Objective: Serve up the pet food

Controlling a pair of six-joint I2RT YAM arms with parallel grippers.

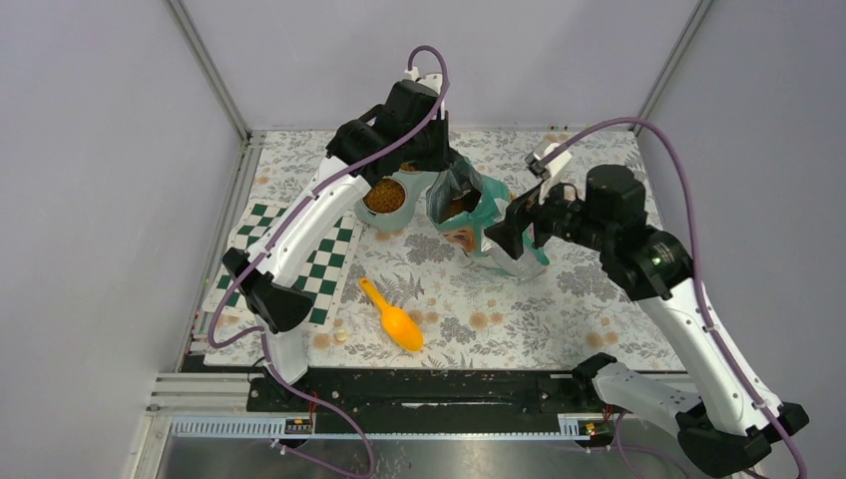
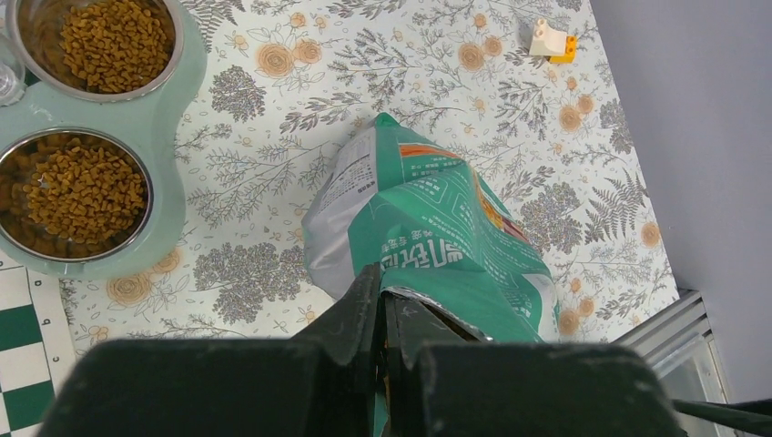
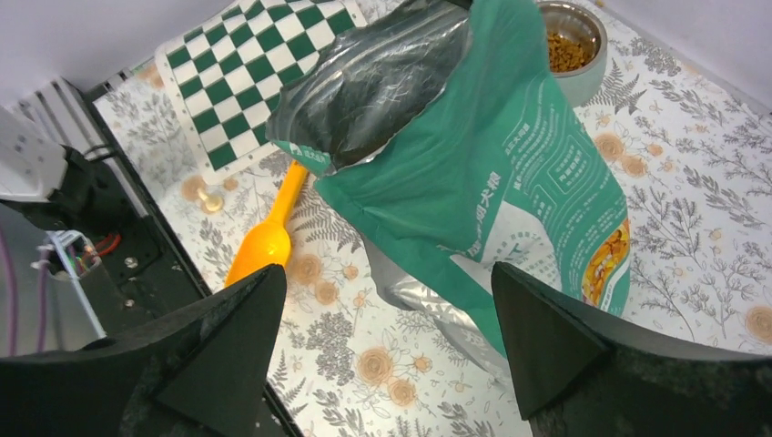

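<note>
The pouch hangs crooked from my left gripper, so my right gripper needs to grab the free edge of its open rim (image 1: 483, 204) and pull the pouch upright.
The teal-and-white pet food pouch (image 1: 477, 215) stands open mid-table, leaning. My left gripper (image 1: 442, 172) is shut on its top rim; in the left wrist view the gripper (image 2: 387, 305) pinches the edge of the pouch (image 2: 428, 228). Kibble (image 2: 84, 187) fills both steel bowls of the pale green feeder (image 1: 387, 202), just left of the pouch. My right gripper (image 1: 507, 232) is open beside the pouch's right side; in the right wrist view the gripper (image 3: 387, 296) spans the lower part of the pouch (image 3: 492, 155) without touching it.
An orange scoop (image 1: 394, 317) lies empty on the floral cloth in front of the pouch, also in the right wrist view (image 3: 264, 238). A green-and-white checkered mat (image 1: 319, 261) lies at the left. A small white-and-orange block (image 2: 553, 41) sits near the right wall.
</note>
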